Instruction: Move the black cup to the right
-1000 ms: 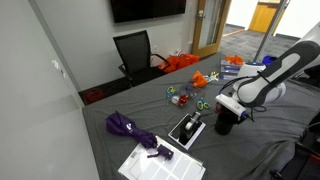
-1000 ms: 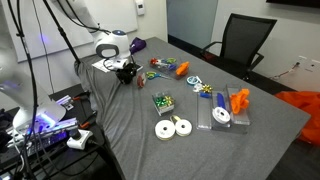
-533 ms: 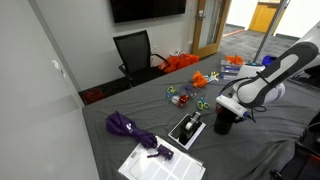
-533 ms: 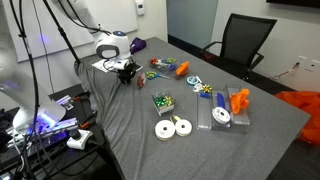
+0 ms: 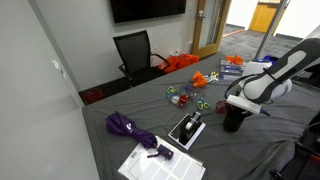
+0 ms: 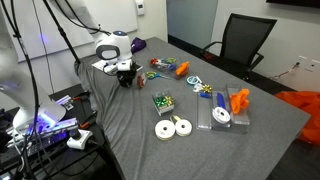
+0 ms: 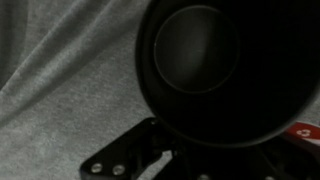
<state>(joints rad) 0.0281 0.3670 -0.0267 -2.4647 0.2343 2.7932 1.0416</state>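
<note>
Next, my gripper should carry the black cup to the right, then let go of it on the bare grey cloth (image 5: 270, 112) near the ribbon spool and the clear box, away from the black-and-white device.
The black cup (image 5: 233, 122) stands low over the grey cloth-covered table (image 5: 110, 150) near its edge, and shows in both exterior views (image 6: 125, 81). My gripper (image 5: 236, 110) is down over the cup and shut on it; it also shows in an exterior view (image 6: 124, 72). In the wrist view the black cup (image 7: 200, 60) fills most of the frame, seen from above with its dark opening facing me. My gripper (image 7: 212, 152) holds its lower rim, one finger showing at the bottom left.
A flat black-and-white device (image 5: 187, 129) lies just beside the cup. A purple umbrella (image 5: 128, 128) and papers (image 5: 160, 163) lie further along. Scissors (image 6: 160, 103), white tape rolls (image 6: 172, 127) and orange items (image 6: 238, 100) cover the table's middle. An office chair (image 5: 135, 52) stands behind.
My gripper and the black cup have shifted together a little away from the black-and-white device, toward the white tape rolls. Nothing else has moved.
</note>
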